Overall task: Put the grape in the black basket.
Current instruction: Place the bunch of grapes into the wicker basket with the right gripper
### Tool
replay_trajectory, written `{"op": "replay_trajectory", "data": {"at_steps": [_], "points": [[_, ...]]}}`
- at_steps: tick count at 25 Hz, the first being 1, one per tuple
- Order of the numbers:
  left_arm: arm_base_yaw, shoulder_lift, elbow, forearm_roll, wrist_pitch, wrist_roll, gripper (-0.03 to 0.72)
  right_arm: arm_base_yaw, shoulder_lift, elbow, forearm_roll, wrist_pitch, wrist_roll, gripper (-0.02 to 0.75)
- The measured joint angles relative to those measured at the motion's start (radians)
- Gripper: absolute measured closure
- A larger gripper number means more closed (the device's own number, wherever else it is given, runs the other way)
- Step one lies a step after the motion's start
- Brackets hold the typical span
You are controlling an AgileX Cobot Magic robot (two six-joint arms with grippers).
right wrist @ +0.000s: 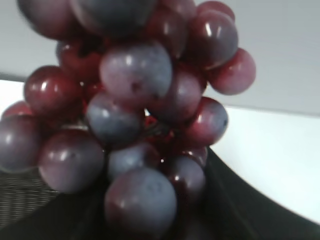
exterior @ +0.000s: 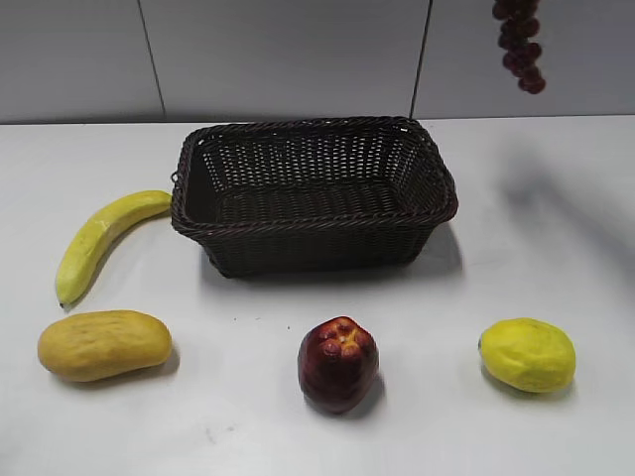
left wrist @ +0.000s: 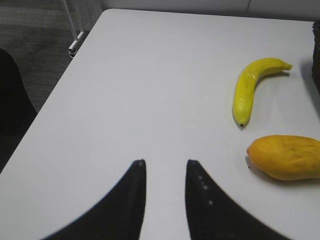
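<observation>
The robot's right gripper will set the grape down on the middle of the black basket's bottom (exterior: 296,193), near the front side of the basket.
The grape (exterior: 520,45), a bunch of dark purple-red grapes, hangs in the air at the top right of the exterior view, above and to the right of the black basket (exterior: 317,248). Its upper end runs out of that view. In the right wrist view the bunch (right wrist: 135,115) fills the frame, and my right gripper (right wrist: 150,220) is shut on it, with a dark finger showing at the lower right. My left gripper (left wrist: 165,165) is open and empty over bare table on the left. The basket is empty.
A banana (exterior: 99,238) and a yellow-orange mango (exterior: 103,343) lie left of the basket; both also show in the left wrist view, the banana (left wrist: 250,87) and the mango (left wrist: 285,156). A dark red apple-like fruit (exterior: 338,363) and a lemon (exterior: 528,354) lie in front.
</observation>
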Motion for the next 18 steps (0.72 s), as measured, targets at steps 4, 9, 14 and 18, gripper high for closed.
{"op": "replay_trajectory", "data": {"at_steps": [4, 9, 14, 18], "points": [[0.0, 0.0, 0.0, 0.0, 0.0, 0.0, 0.471, 0.123, 0.002, -0.018, 0.047, -0.032, -0.107, 0.418], [0.0, 0.0, 0.0, 0.0, 0.0, 0.0, 0.471, 0.237, 0.064, -0.02, 0.06, -0.052, -0.31, 0.42], [0.0, 0.0, 0.0, 0.0, 0.0, 0.0, 0.471, 0.299, 0.181, -0.021, 0.057, 0.014, -0.599, 0.42], [0.0, 0.0, 0.0, 0.0, 0.0, 0.0, 0.471, 0.344, 0.269, -0.02, 0.059, 0.079, -0.724, 0.42]]}}
